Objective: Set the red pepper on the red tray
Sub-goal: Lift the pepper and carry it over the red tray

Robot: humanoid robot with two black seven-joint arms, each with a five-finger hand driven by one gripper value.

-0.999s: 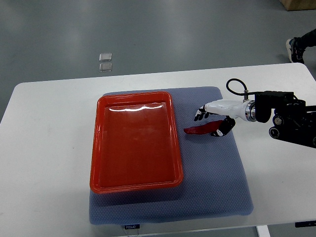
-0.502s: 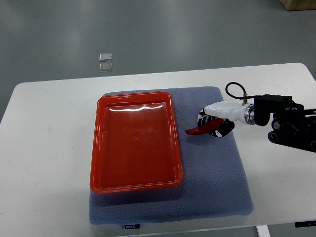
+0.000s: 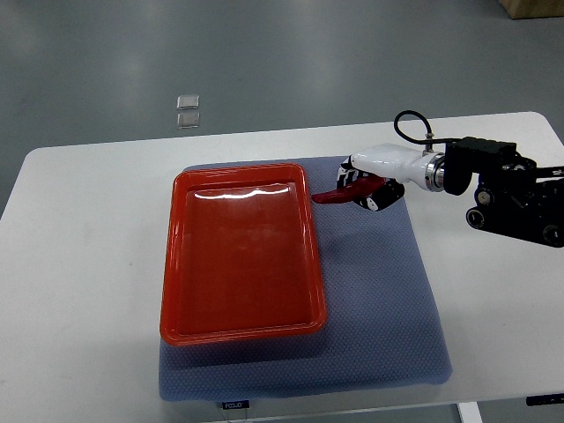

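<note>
I need to let go of the red pepper, now lifted above the blue mat, with my right gripper inside the red tray (image 3: 244, 215), near the shiny streak along the tray's far rim.
A long red pepper (image 3: 333, 196) is held in my right hand (image 3: 363, 187), lifted above the blue mat. Its tip points left and ends just right of the red tray's right rim. The hand's white and black fingers are curled around the pepper's thick end. The red tray (image 3: 181, 264) lies empty on the left part of the mat. The right arm comes in from the right edge. The left arm is not in view.
A blue-grey mat (image 3: 379, 300) lies under the tray on a white table (image 3: 79, 264). A black cable loops above the right wrist (image 3: 410, 119). Two small clear squares (image 3: 188, 110) lie on the floor beyond the table.
The right hand closed its fingers on the pepper, lifted it off the mat and carried it up and to the left, toward the tray's top right corner.
</note>
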